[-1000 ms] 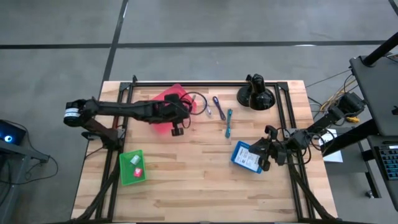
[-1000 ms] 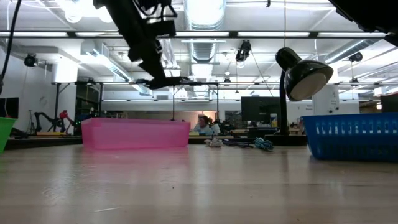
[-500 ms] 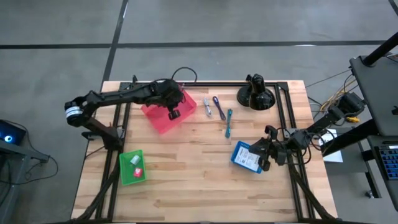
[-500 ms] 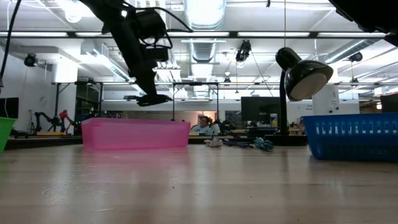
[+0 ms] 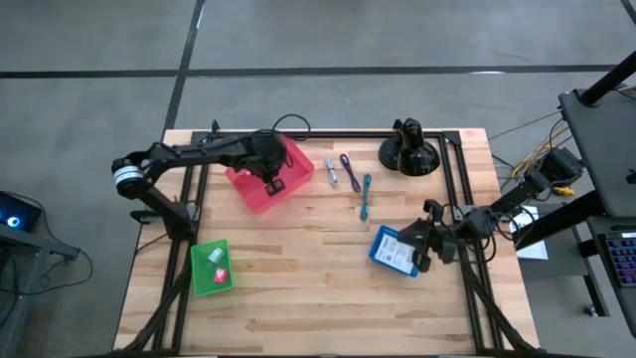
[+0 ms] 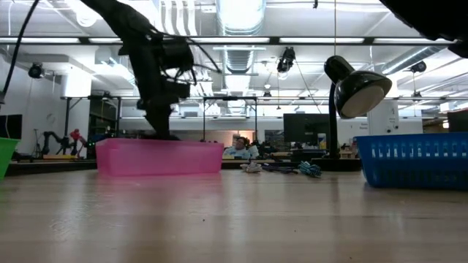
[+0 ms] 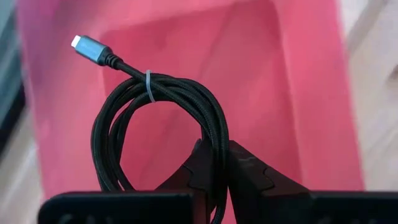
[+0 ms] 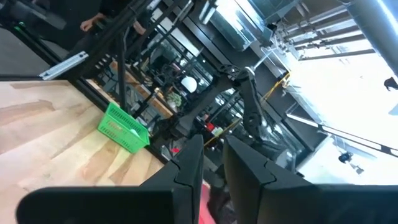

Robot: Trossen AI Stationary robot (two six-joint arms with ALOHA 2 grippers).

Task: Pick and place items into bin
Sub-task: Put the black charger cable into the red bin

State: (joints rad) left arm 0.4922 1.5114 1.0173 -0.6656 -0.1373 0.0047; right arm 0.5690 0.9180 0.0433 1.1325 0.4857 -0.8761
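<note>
The robot's left gripper should release the black coiled cable on the bottom of the pink bin, toward the green bin (image 5: 269, 187) (image 7: 169, 177).
A black coiled cable (image 7: 155, 93) with a blue-grey plug (image 7: 87, 48) is in my left gripper (image 7: 216, 152), which is shut on it. The gripper (image 5: 274, 181) stands over the pink bin (image 5: 260, 189), low at the bin's rim (image 6: 159, 130). Bundled cables lie on the table right of the bin: grey-white (image 5: 332, 174), purple (image 5: 350, 171), teal (image 5: 366, 195). My right gripper (image 5: 419, 249) waits above the blue bin (image 5: 394, 251), open by a narrow gap (image 8: 212, 163) with nothing seen between the tips. My left gripper pinches the cable's bundled strands (image 7: 219, 138) between its two fingers, on one side of the coil. The fingers slant down from above the pink bin. The coil reaches out ahead of the fingertips over the bin's floor (image 7: 249, 74); whether it touches the bin I cannot tell.
A green bin (image 5: 204, 278) with a red block (image 5: 220, 277) and a pale one sits at the near left. The black domed desk lamp (image 5: 409, 151) stands at the far right. A black frame rail (image 5: 328, 133) runs along the far edge. Bare wood lies in the table's middle.
My left gripper has swung from the pink bin's near-right side toward the far edge, over the bin, and has sunk to its rim while its wrist rolled. The cable has stayed in its hold throughout.
</note>
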